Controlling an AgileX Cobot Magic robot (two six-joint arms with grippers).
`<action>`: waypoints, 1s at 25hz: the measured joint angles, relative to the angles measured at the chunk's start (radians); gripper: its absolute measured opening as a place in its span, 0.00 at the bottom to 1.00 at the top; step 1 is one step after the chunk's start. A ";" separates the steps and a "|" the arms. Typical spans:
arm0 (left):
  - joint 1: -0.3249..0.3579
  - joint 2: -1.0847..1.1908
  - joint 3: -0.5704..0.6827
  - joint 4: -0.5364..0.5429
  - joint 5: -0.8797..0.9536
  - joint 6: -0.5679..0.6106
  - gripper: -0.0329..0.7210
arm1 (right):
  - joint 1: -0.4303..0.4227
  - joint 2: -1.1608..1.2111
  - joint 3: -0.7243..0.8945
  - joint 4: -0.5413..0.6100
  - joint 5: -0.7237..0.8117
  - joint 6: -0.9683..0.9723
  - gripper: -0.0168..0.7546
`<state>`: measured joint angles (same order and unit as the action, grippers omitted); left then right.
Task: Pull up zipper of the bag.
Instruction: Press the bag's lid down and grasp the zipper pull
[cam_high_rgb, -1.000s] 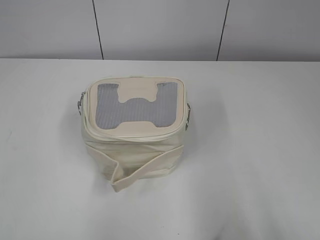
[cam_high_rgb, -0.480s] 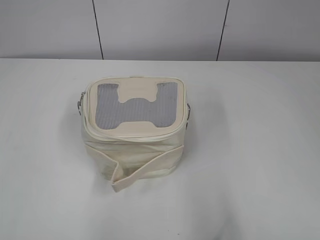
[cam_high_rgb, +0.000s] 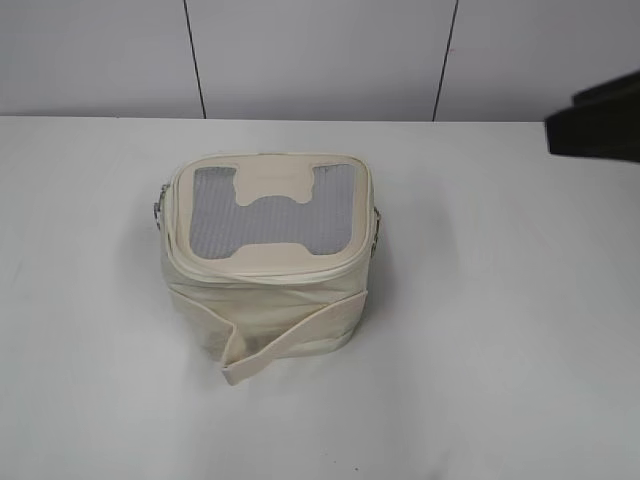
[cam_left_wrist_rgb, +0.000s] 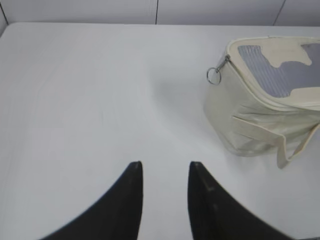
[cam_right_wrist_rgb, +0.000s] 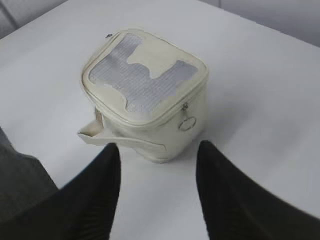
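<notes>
The fingers of my left gripper will next move to the ring pull (cam_high_rgb: 157, 213) (cam_left_wrist_rgb: 212, 81) of the silver slider on the bag's side nearest that gripper and close there.
The cream boxy bag (cam_high_rgb: 268, 290) stands on the white table, its cream top with the grey mesh H facing up. The zipper (cam_high_rgb: 265, 272) runs round the top panel's edge. One silver slider with a ring pull hangs at the bag's left side (cam_high_rgb: 158, 212) and also shows in the left wrist view (cam_left_wrist_rgb: 214, 75). The other hangs at the right side (cam_high_rgb: 376, 232) and shows in the right wrist view (cam_right_wrist_rgb: 187, 121). My left gripper (cam_left_wrist_rgb: 165, 166) is open and empty, left of the bag (cam_left_wrist_rgb: 265, 100). My right gripper (cam_right_wrist_rgb: 157, 147) is open and empty, short of the bag (cam_right_wrist_rgb: 150, 95).
The flat cream strap (cam_high_rgb: 290, 345) loops out at the bag's front. A dark part of the right arm (cam_high_rgb: 595, 125) shows at the right edge of the exterior view. White table (cam_high_rgb: 520, 330) and grey wall panels (cam_high_rgb: 320, 55) surround the bag.
A dark part of the right arm has come into the exterior view at the right edge. The bag has not moved.
</notes>
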<state>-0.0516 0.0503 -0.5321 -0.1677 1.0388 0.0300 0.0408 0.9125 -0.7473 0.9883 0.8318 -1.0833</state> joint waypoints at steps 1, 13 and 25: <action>-0.007 0.020 0.000 -0.003 -0.002 0.000 0.36 | 0.006 0.085 -0.050 0.014 0.024 -0.037 0.53; -0.073 0.445 -0.027 -0.240 -0.255 0.255 0.41 | 0.336 1.059 -0.981 -0.106 0.241 -0.046 0.53; -0.053 1.160 -0.055 -1.001 -0.492 1.118 0.53 | 0.384 1.472 -1.472 -0.123 0.367 0.081 0.55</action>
<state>-0.1043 1.2107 -0.5867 -1.1691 0.5471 1.1476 0.4247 2.3841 -2.2192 0.8652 1.1991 -1.0021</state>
